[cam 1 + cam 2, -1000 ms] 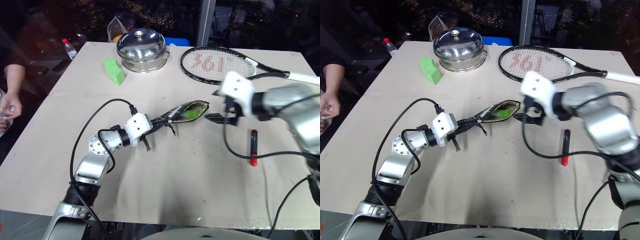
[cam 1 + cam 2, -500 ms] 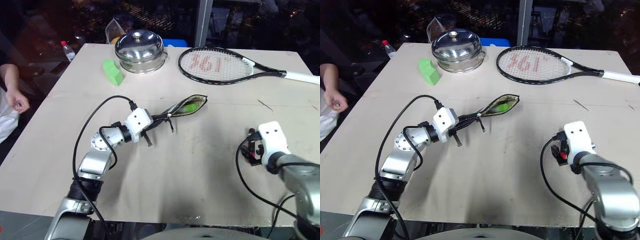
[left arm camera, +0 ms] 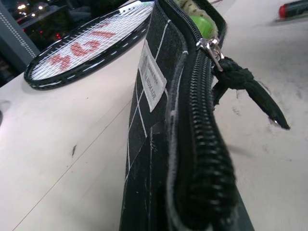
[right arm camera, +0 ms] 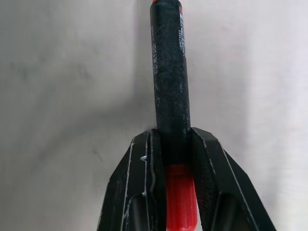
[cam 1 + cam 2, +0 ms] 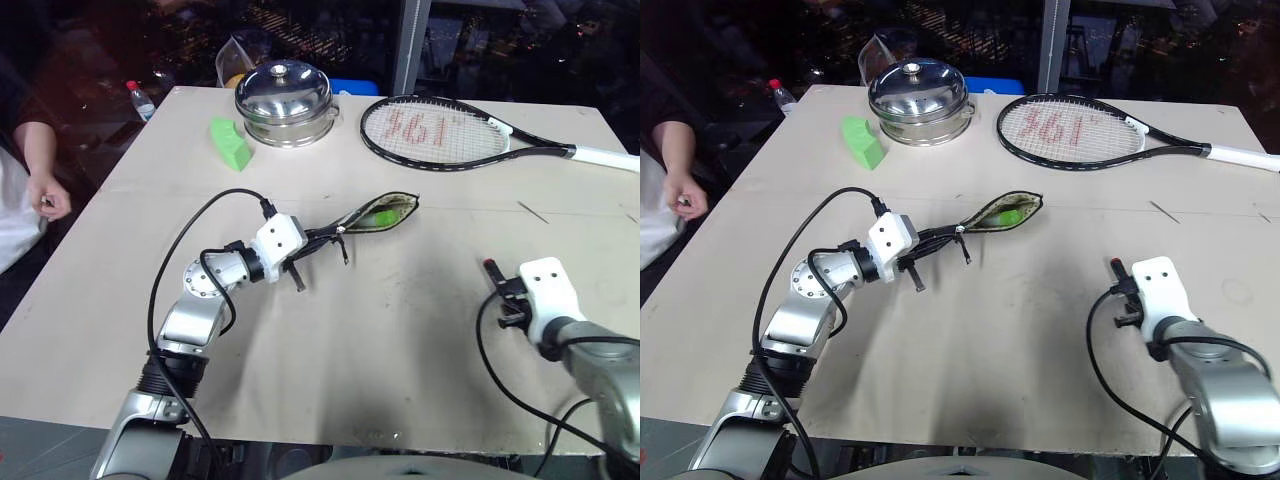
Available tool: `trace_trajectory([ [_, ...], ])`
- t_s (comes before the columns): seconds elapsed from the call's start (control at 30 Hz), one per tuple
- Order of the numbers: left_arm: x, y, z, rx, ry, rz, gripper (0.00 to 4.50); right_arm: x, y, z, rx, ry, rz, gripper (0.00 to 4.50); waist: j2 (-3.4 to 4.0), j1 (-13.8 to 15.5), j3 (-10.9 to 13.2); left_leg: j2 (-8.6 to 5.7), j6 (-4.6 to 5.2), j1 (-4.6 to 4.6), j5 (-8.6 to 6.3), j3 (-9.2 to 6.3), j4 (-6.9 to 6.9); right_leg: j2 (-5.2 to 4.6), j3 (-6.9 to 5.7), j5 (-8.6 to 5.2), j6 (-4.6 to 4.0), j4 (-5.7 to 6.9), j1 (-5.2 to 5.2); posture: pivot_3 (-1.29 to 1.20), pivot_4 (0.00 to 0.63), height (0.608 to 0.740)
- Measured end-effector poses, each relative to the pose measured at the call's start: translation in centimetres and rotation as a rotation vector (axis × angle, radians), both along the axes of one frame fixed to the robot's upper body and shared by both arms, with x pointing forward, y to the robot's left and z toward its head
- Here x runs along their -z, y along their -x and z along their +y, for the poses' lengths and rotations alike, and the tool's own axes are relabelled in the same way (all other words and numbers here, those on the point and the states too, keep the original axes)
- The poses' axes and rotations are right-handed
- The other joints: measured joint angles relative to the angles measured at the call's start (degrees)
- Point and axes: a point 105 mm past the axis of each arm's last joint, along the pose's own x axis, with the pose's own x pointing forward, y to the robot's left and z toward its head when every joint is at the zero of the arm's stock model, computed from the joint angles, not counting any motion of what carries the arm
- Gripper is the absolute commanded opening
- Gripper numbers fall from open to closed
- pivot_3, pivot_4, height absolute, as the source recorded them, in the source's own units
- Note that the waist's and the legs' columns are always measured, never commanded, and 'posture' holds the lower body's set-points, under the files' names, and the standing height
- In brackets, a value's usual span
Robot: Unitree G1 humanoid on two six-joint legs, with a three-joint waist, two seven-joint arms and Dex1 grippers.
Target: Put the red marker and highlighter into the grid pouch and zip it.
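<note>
My right gripper needs to let go of the red marker so that it rests beside the lime-green highlighter inside the grid pouch's opening (image 5: 402, 214).
The grid pouch (image 5: 365, 217) lies on the table's middle, its mouth gaping toward the racket. My left gripper (image 5: 305, 243) is shut on the pouch's near end; the left wrist view shows its white label (image 3: 151, 82) and zipper pull (image 3: 211, 48). The lime-green highlighter (image 5: 383, 215) sits inside the open mouth. At the right, my right gripper (image 5: 500, 288) is shut on the red marker (image 4: 169, 86). Its black barrel sticks out past the fingers (image 4: 137, 192), and the red cap sits between them. I cannot tell whether the marker is off the table.
A steel pot with a lid (image 5: 287, 100) and a green wedge block (image 5: 230, 142) stand at the back left. A tennis racket (image 5: 440, 130) lies at the back right. A water bottle (image 5: 140, 97) and a person's hand (image 5: 45, 195) are at the left edge.
My right gripper swung from beside the pouch's mouth down to the right, onto the red marker, and closed on it. The left gripper and the pouch stayed put.
</note>
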Motion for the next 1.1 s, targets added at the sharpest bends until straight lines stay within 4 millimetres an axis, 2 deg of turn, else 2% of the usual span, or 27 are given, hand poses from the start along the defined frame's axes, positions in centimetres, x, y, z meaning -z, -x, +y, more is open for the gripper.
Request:
trace_trajectory([
  [0.07, 0.0, 0.1, -0.1, 0.012, -0.002, -0.001, 0.0, -2.8, -0.5, 1.5, -0.203, 0.009, -0.077, 0.24, 0.01, -0.7, 0.0, 0.03, 0.0, 0.07, 0.0, -0.06, 0.0, 0.2, 0.08, -0.09, 0.15, -0.01, 0.01, 0.0, 0.15, 0.74],
  [0.13, -0.1, 0.3, -0.8, 0.05, -0.01, -0.011, 0.0, -6.2, -1.0, 4.4, -0.453, 0.045, -0.19, 0.24, -0.01, -0.8, 0.0, 0.02, -0.01, 0.14, 0.0, -0.33, -0.01, 0.3, 0.15, -0.08, 0.14, 0.0, 0.03, 0.0, 0.15, 0.74],
  [0.2, 0.0, 0.6, -1.3, 0.079, -0.019, -0.014, 0.0, -7.4, -1.0, 5.5, -0.587, 0.128, -0.214, 0.24, -0.01, -0.6, 0.0, 0.04, -0.03, 0.16, 0.01, -0.38, -0.05, 0.32, 0.12, -0.12, 0.08, 0.02, 0.01, 0.0, 0.15, 0.74],
  [0.23, 0.2, 0.7, -1.3, 0.091, -0.026, -0.011, 0.0, -7.4, -1.2, 6.3, -0.691, 0.203, -0.203, 0.24, -0.02, -0.5, 0.0, 0.04, -0.04, 0.13, 0.01, -0.4, -0.05, 0.31, 0.1, -0.13, 0.05, 0.01, 0.01, 0.0, 0.15, 0.74],
  [0.27, 0.2, 0.7, -1.4, 0.094, -0.027, -0.012, 0.0, -7.4, -1.3, 6.5, -0.714, 0.217, -0.201, 0.24, -0.02, -0.5, 0.1, 0.04, -0.04, 0.12, 0.01, -0.38, -0.06, 0.3, 0.11, -0.13, 0.04, -0.01, -0.01, 0.0, 0.15, 0.74],
  [0.3, 0.1, 0.8, -1.4, 0.101, -0.029, -0.017, 0.0, -7.6, -2.4, 7.3, -0.793, 0.283, -0.217, 0.24, 0.01, -0.6, 0.1, 0.02, -0.04, 0.12, 0.01, -0.26, -0.04, 0.28, 0.21, -0.11, 0.04, 0.0, -0.05, 0.0, 0.15, 0.74],
  [0.4, 0.0, 0.9, -1.9, 0.12, -0.028, -0.029, 0.0, -8.0, -4.3, 8.1, -0.864, 0.384, -0.251, 0.24, 0.01, -0.5, 0.1, -0.01, -0.04, 0.09, 0.01, -0.17, 0.0, 0.23, 0.26, -0.09, 0.05, 0.0, -0.06, 0.0, 0.15, 0.74],
  [0.6, 0.3, 1.3, -2.6, 0.154, -0.046, -0.046, 0.0, -7.6, -6.6, 9.4, -0.962, 0.537, -0.251, 0.24, 0.01, -0.3, 0.1, 0.0, -0.05, 0.05, 0.02, -0.12, 0.02, 0.2, 0.26, 0.02, -0.15, 0.02, -0.11, 0.0, 0.15, 0.74],
  [0.7, 0.2, 1.4, -2.8, 0.16, -0.051, -0.059, 0.0, -7.2, -7.4, 11.1, -1.033, 0.609, -0.251, 0.24, 0.02, -0.5, 0.1, 0.03, -0.06, 0.1, 0.02, -0.07, 0.02, 0.21, 0.3, 0.02, -0.15, 0.1, -0.12, 0.0, 0.15, 0.74],
  [0.83, 0.6, 1.3, -3.0, 0.141, -0.061, -0.059, 0.0, -6.0, -8.6, 14.4, -1.148, 0.679, -0.264, 0.24, 0.03, -0.7, 0.1, 0.06, -0.09, 0.17, 0.04, 0.01, 0.05, 0.29, 0.34, 0.02, -0.16, 0.2, -0.13, 0.0, 0.15, 0.74],
  [0.87, 0.7, 1.3, -3.1, 0.138, -0.059, -0.057, 0.0, -5.8, -9.2, 15.0, -1.151, 0.672, -0.261, 1.27, 0.04, -0.6, 0.1, 0.06, -0.13, 0.16, 0.07, 0.04, 0.08, 0.31, 0.35, 0.02, -0.16, 0.23, -0.14, 0.0, 0.15, 0.74],
  [0.93, 0.7, 1.5, -4.0, 0.159, -0.036, -0.056, 0.0, -5.4, -9.5, 16.4, -1.202, 0.651, -0.266, 1.96, 0.05, -0.2, 0.1, 0.04, -0.26, 0.12, 0.15, 0.03, 0.13, 0.27, 0.32, 0.03, -0.17, 0.23, -0.13, 0.0, 0.15, 0.74],
  [0.97, 0.8, 1.7, -4.4, 0.17, -0.029, -0.054, 0.0, -5.3, -9.5, 16.6, -1.22, 0.65, -0.266, 2.55, 0.05, 0.1, 0.1, 0.04, -0.26, 0.01, 0.15, -0.03, 0.24, 0.26, 0.25, 0.03, -0.17, 0.22, -0.13, 0.0, 0.15, 0.74],
  [1.0, 0.9, 1.8, -4.7, 0.178, -0.021, -0.048, 0.0, -5.2, -9.5, 16.5, -1.242, 0.661, -0.265, 2.62, 0.06, 0.3, 0.1, 0.04, -0.25, -0.1, 0.13, -0.08, 0.38, 0.25, 0.2, 0.03, -0.17, 0.2, -0.13, 0.0, 0.15, 0.74],
  [1.03, 1.0, 1.8, -4.7, 0.176, -0.019, -0.042, 0.0, -5.2, -9.5, 16.1, -1.241, 0.657, -0.258, 3.29, 0.06, 0.6, 0.1, 0.04, -0.16, -0.12, 0.07, -0.05, 0.47, 0.23, 0.2, 0.03, -0.16, 0.2, -0.13, 0.0, 0.15, 0.74],
  [1.07, 0.9, 1.7, -4.5, 0.165, -0.009, -0.036, 0.0, -5.5, -9.6, 15.4, -1.213, 0.61, -0.251, 3.77, 0.07, 0.9, 0.1, 0.04, -0.11, -0.13, 0.03, -0.03, 0.54, 0.21, 0.21, 0.04, -0.15, 0.2, -0.12, 0.0, 0.15, 0.74],
  [1.1, 0.8, 1.6, -4.4, 0.153, 0.006, -0.033, 0.0, -6.2, -9.3, 14.5, -1.159, 0.474, -0.228, 3.77, 0.06, 1.1, 0.1, 0.04, -0.08, -0.15, 0.01, -0.01, 0.58, 0.2, 0.2, 0.04, -0.14, 0.2, -0.11, 0.0, 0.15, 0.74],
])
